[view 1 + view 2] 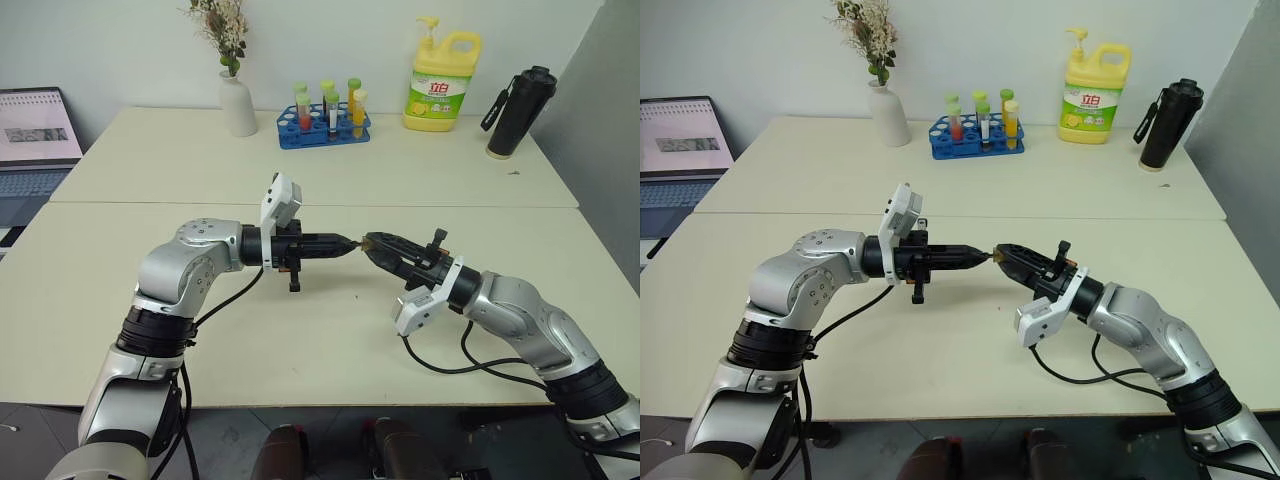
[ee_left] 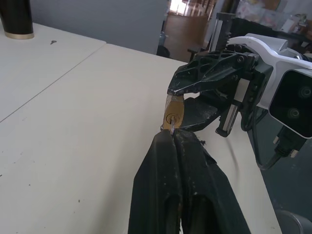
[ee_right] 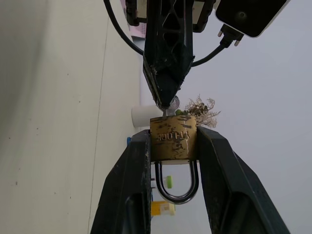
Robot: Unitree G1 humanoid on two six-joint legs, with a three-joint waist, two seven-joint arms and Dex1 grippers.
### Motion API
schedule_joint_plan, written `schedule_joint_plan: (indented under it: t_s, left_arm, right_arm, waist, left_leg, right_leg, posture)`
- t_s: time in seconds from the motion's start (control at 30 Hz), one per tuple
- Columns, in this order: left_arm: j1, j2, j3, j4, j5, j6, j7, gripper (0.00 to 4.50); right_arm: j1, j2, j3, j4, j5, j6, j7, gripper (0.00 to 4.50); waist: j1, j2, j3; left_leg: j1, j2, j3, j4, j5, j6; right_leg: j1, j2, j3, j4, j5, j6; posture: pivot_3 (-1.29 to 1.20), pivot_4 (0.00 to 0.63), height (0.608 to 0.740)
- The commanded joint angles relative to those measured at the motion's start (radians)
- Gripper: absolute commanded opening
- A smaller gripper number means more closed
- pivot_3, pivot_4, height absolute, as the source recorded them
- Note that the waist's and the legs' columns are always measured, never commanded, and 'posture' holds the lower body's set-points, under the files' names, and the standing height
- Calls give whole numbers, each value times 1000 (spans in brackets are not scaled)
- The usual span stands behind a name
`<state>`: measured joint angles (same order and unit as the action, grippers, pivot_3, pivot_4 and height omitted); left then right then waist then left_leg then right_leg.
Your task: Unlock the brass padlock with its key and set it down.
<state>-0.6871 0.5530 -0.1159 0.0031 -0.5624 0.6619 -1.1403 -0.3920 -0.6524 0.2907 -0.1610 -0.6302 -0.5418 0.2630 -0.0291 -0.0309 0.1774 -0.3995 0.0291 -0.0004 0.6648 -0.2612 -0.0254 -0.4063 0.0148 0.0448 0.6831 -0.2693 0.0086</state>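
Observation:
The shackle of the padlock is enclosed inside my right gripper, so I need to let go of the key with my left gripper and take the padlock's body (image 3: 173,139), freeing my right gripper.
Above the middle of the table, my right gripper (image 3: 173,136) is shut on the small brass padlock (image 3: 173,139), one finger on each side of its body. The silvery shackle (image 3: 177,187) hangs closed between the fingers, toward the wrist. My left gripper (image 2: 173,134) comes in level from the left, tip to tip with the right gripper (image 1: 372,242). It is shut on the key (image 2: 172,126), whose thin silver blade sits in the keyhole on the padlock's (image 2: 173,115) end face. Most of the key is hidden between the fingertips (image 3: 165,90).
The white table (image 1: 200,330) has a seam across its middle. Along the far side stand a white vase with flowers (image 1: 237,100), a blue rack of test tubes (image 1: 325,125), a yellow detergent bottle (image 1: 443,85) and a black flask (image 1: 518,110). A laptop (image 1: 35,135) sits at far left.

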Motion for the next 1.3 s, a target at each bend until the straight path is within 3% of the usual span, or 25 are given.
schedule_joint_plan:
  t_s: [0.03, 0.53, 0.63, 0.87, 1.13, 1.3]
  left_arm:
    - [-21, -11, 9, -8, 10, -28, 1, 0]
    - [-25, -42, 4, 12, 40, -76, -14, 0]
    - [-32, -51, 23, 21, 19, -43, 7, 586]
    - [-42, -36, 12, 30, 35, -54, -25, 2651]
    - [-65, -22, 8, 65, 37, -30, -76, 2657]
    - [-67, -30, 3, 71, 44, -33, -87, 1500]
  right_arm:
    - [0, 8, -25, -41, 7, -12, 2, 942]
    - [6, 15, -30, -39, 24, -23, 27, 942]
    - [9, 17, -33, -38, 28, -21, 33, 942]
    - [9, 23, -43, -30, 30, -29, 43, 942]
    - [5, 24, -45, -22, 33, -35, 50, 942]
    - [4, 27, -46, -21, 35, -36, 52, 942]
  waist:
    - [0, 0, 0]
    - [0, 0, 0]
    - [0, 0, 0]
    - [0, 0, 0]
    - [0, 0, 0]
    - [0, 0, 0]
  left_leg:
    - [0, 0, 0, 0, 0, 0]
    - [0, 0, 0, 0, 0, 0]
    - [0, 0, 0, 0, 0, 0]
    - [0, 0, 0, 0, 0, 0]
    - [0, 0, 0, 0, 0, 0]
    - [0, 0, 0, 0, 0, 0]
  right_leg:
    - [0, 0, 0, 0, 0, 0]
    - [0, 0, 0, 0, 0, 0]
    - [0, 0, 0, 0, 0, 0]
    - [0, 0, 0, 1, 0, 0]
    - [0, 0, 0, 1, 0, 0]
    - [0, 0, 0, 1, 0, 0]
  posture:
    - [0, 150, 740]
    - [0, 150, 740]
    - [0, 150, 740]
    - [0, 150, 740]
    - [0, 150, 740]
    - [0, 150, 740]
